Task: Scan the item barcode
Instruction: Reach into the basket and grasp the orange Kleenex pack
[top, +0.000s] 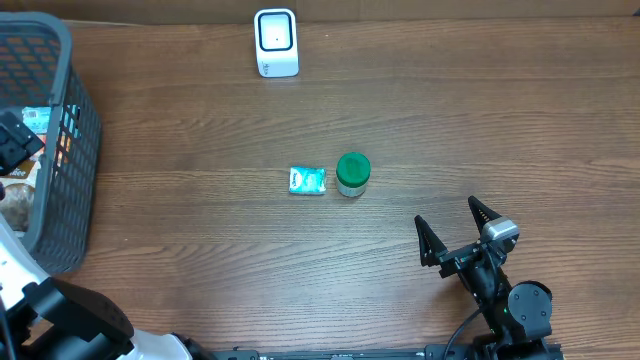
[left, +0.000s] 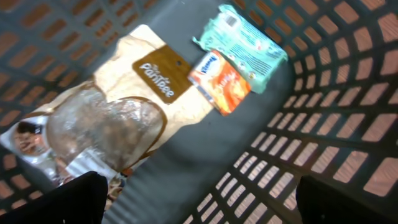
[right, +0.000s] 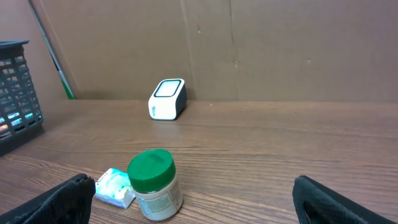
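Observation:
My left gripper is to close on the white end of the orange packet (top: 36, 153) (left: 200, 73), between the beige snack bag and the mint-green pack.
A white barcode scanner (top: 276, 42) (right: 168, 98) stands at the table's far edge. Mid-table, a small jar with a green lid (top: 352, 173) (right: 155, 183) stands upright beside a teal packet (top: 307, 180) (right: 114, 186). My right gripper (top: 447, 215) (right: 199, 202) is open near the front right, apart from the jar, with nothing between its fingers. My left gripper (left: 199, 199) hangs open inside the grey basket (top: 75, 130), above a beige snack bag (left: 124, 106), an orange packet (left: 221, 81) and a mint-green pack (left: 245, 46). It holds nothing.
The mesh basket (left: 348, 93) takes up the table's left end, its walls close around my left gripper. A cardboard wall (right: 280, 43) backs the table behind the scanner.

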